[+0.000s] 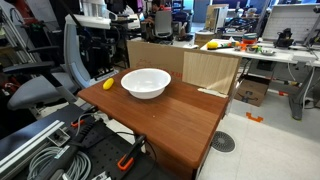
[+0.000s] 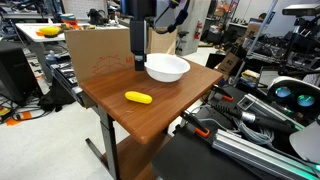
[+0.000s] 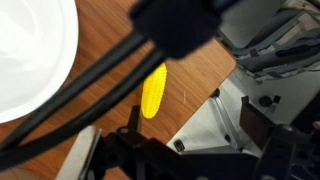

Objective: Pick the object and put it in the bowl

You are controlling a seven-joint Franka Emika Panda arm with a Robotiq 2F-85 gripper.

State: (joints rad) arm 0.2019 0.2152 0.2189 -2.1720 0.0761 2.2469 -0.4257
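The yellow object's far end (image 1: 112, 81) (image 3: 148, 112), the one toward the cardboard box, is the next place my gripper needs to go to and close.
The object, a small yellow oblong item (image 2: 138, 98), lies on the wooden table (image 2: 150, 115) near its front-left part, apart from the bowl. It also shows in an exterior view (image 1: 109, 84) and in the wrist view (image 3: 153, 90). The wide white bowl (image 2: 167, 68) stands near the table's back and looks empty; it also shows in an exterior view (image 1: 146, 82) and at the left of the wrist view (image 3: 30, 50). My gripper (image 2: 139, 64) hangs above the table just left of the bowl, well above the object. In the wrist view (image 3: 175, 150) its fingers stand wide apart and hold nothing.
Flat brown panels (image 2: 100, 48) stand along the table's back edge behind the gripper. An office chair (image 1: 55, 70) is beside the table. Cables and black gear (image 1: 60, 145) lie below the table's side. Larger yellow items (image 1: 212, 44) lie on a far desk.
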